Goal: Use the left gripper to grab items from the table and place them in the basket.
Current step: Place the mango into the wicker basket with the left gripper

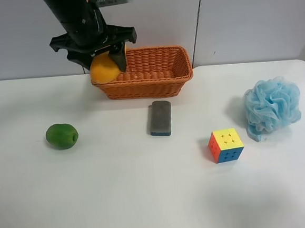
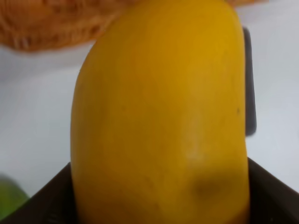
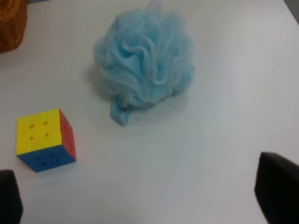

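Note:
The mango, now in the air over the table just short of the basket, will be let go by my left gripper inside the wicker basket [image 1: 137, 72], just behind the middle of its near side.
My left gripper [image 1: 101, 57], on the arm at the exterior high view's left, is shut on the yellow-orange mango [image 1: 104, 68]. It holds the mango in the air over the table just short of the wicker basket [image 1: 155, 84]. The mango fills the left wrist view [image 2: 159, 116], with the basket [image 2: 46, 23] behind it. On the white table [image 1: 148, 199] lie the green fruit [image 1: 62, 136], the grey block with blue base [image 1: 160, 117], the puzzle cube [image 1: 226, 145] and the light-blue bath puff [image 1: 272, 106]. My right gripper [image 3: 145, 196] is open above the table near the cube [image 3: 44, 140] and the puff [image 3: 145, 65].
The basket stands at the table's far edge against a grey wall. The grey block lies just in front of the basket. The right arm does not show in the exterior high view.

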`<state>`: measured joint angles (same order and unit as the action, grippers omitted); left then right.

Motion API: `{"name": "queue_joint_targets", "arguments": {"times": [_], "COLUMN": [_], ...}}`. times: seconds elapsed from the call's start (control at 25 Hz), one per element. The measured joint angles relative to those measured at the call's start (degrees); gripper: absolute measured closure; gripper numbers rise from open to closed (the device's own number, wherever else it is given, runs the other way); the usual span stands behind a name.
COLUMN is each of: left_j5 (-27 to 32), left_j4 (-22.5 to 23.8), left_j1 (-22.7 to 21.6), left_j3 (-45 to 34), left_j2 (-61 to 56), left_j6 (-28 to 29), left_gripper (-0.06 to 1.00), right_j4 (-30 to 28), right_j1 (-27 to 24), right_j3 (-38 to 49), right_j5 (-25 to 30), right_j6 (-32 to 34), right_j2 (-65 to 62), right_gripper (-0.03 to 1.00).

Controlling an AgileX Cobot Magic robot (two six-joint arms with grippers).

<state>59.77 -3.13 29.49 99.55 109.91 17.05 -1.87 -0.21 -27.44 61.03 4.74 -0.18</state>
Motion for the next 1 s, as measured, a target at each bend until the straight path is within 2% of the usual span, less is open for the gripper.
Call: {"name": "queue_joint_targets", "arguments": {"times": [0.28, 0.44, 0.72, 1.0], "left_j5": [1.8, 0.0, -11.0, -14.7], "left_j4": [0.4, 0.4, 0.7, 1.1], "left_j1": [-1.2, -2.0, -3.2, -3.5], "left_j3": [17.8, 24.0, 25.0, 25.0], "left_j2": [12.1, 17.4, 23.2, 27.4], "left_j6": [-5.3, -7.8, -11.0, -11.9], "left_gripper": [0.34, 0.34, 0.34, 0.34], "right_j4": [0.0, 0.0, 0.0, 0.0], "right_j1": [0.0, 0.0, 0.0, 0.0], "right_j3": [0.0, 0.0, 0.0, 0.0], "right_j5": [0.0, 0.0, 0.0, 0.0], "right_j6": [0.0, 0.0, 0.0, 0.0], "right_j2": [0.0, 0.0, 0.0, 0.0], "right_gripper": [-0.02, -0.02, -0.02, -0.02]}}
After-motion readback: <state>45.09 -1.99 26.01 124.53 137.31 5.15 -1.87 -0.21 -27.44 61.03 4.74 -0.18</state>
